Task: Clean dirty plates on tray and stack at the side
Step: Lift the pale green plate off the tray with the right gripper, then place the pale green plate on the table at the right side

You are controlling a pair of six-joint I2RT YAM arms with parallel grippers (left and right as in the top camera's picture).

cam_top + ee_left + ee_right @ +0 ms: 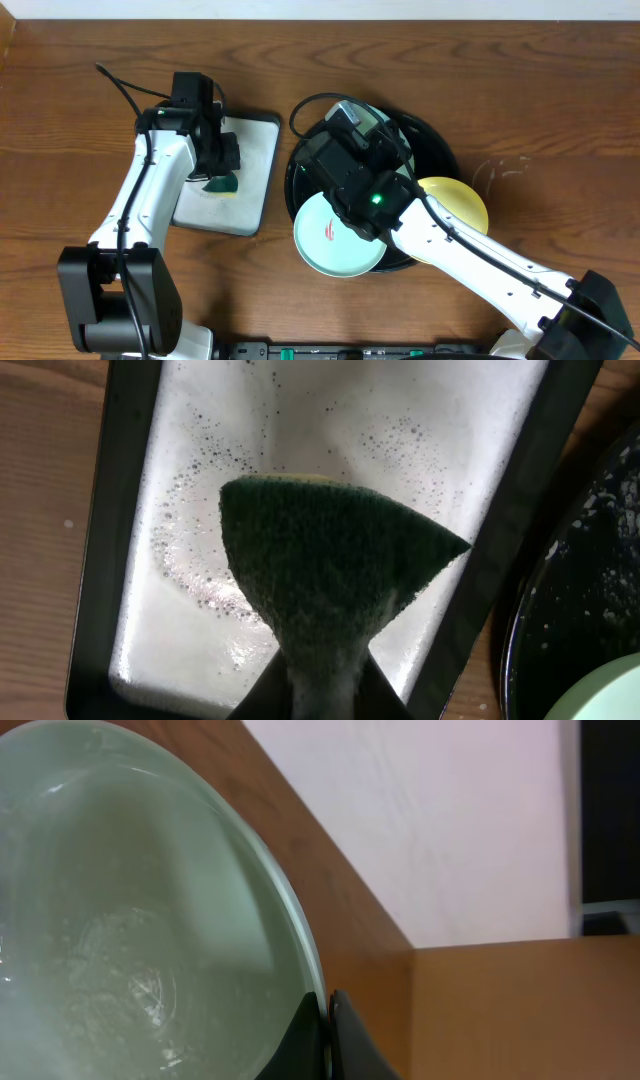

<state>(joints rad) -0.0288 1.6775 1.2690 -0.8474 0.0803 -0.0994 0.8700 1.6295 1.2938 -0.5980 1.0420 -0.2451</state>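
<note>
The robot's right gripper will set the wet mint-green plate down on the bare tabletop point(537, 177) by the whitish marks near the yellow plate.
A mint-green plate point(330, 240) with a red smear at its centre juts out over the front-left rim of the black tray point(432, 140). In the right wrist view my right gripper point(328, 1020) is shut on the rim of a mint-green plate point(130, 920) that shows wet streaks. My right fingertips are hidden under the arm in the overhead view. A yellow plate point(462, 200) lies at the tray's right side, partly under my right arm. My left gripper point(215, 175) point(322, 665) is shut on a green sponge point(330, 560) point(222, 184) above the soapy tray.
The rectangular white-grey tray point(255, 150) point(300, 420) with a dark rim holds foamy water, left of the black tray point(590, 580). Bare wood-grain tabletop point(540, 110) lies to the right and at the back. A cable loops over the black tray's far-left edge.
</note>
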